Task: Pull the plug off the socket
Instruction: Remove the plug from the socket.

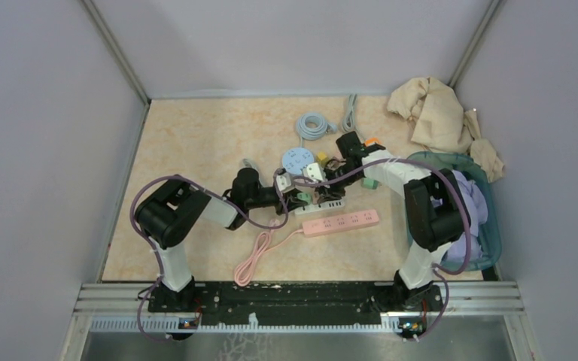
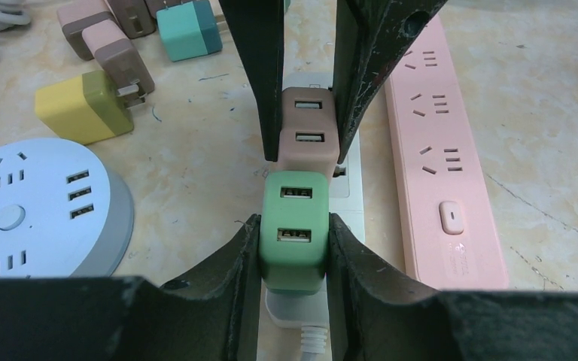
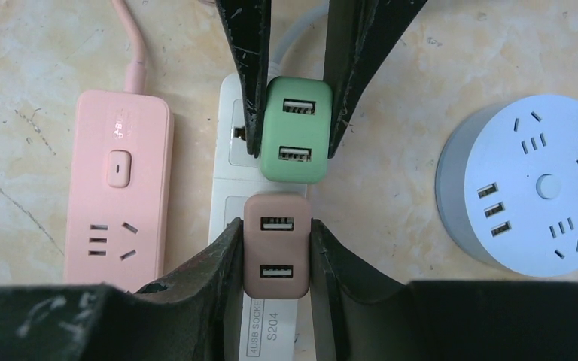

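Observation:
The robot's right gripper should set the brown plug, which still looks seated on the white strip, down on the table (image 1: 341,175) between the yellow plug and the loose green plug.
A white socket strip (image 2: 348,188) lies on the table with two USB plugs standing on it. My left gripper (image 2: 293,226) is shut on the green plug (image 2: 293,233), its fingers pressed against both sides. My right gripper (image 3: 275,226) is shut on the brown plug (image 3: 276,248) just beyond, and its fingers (image 2: 260,75) reach down from the top of the left wrist view. Both plugs look seated on the white strip (image 3: 229,188). In the top view the two grippers meet over the strip (image 1: 323,203) at the table's middle.
A pink power strip (image 1: 342,222) lies beside the white one, its cable curling toward the near edge. A round blue-grey socket hub (image 2: 38,207) sits on the other side, with a yellow plug (image 2: 83,105), a teal plug (image 2: 190,31) and brown plugs (image 2: 109,41). A teal basket (image 1: 489,226) and a cloth (image 1: 433,109) stand right.

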Motion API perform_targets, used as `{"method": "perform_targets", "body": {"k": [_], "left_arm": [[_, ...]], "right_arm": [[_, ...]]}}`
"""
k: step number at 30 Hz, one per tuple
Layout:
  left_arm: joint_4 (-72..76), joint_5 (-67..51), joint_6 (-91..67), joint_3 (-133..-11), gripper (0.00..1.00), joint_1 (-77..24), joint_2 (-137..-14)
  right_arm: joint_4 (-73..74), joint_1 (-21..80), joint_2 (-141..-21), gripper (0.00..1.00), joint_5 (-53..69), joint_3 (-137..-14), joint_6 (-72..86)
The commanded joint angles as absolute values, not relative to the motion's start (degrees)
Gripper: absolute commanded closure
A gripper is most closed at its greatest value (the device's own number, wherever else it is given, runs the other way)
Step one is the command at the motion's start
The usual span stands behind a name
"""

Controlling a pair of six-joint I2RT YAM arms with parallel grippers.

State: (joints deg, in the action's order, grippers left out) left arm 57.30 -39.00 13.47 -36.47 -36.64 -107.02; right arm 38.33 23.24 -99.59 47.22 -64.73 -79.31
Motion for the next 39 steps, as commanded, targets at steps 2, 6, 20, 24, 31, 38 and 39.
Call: {"method": "perform_targets", "body": {"k": [2,6,20,24,31,38,39], "left_arm": [[53.7,-37.6,14.6,-33.9,1.0,-36.6,-107.3],[54.0,-37.4,14.9,-32.9,1.0,-36.6,-107.0],[54.2,-36.8,15.5,-31.7,1.0,-36.4,-106.4],[54.2,-37.1,15.0,-32.0,1.0,-36.4,-106.4],[54.1,-37.1,14.8,-32.0,1.0,-36.4,-106.9],[53.5,-37.1,15.4,-31.5,1.0,-36.4,-107.0],[53.5,-37.0,15.4,-31.4,1.0,-36.4,-107.0]], "right_arm": [[39.7,28.4,-100.3,1.0,51.2,-66.8,-73.9],[37.8,27.2,-100.0,1.0,50.7,-67.5,-69.8],[46.0,19.2,-101.0,1.0,54.4,-67.1,-81.0],[45.4,21.3,-99.8,1.0,54.9,-66.8,-80.4],[36.9,25.2,-96.7,1.0,55.3,-66.4,-69.1],[34.9,23.0,-95.4,1.0,57.4,-66.6,-65.6],[35.1,22.4,-95.3,1.0,57.7,-66.6,-65.6]]}}
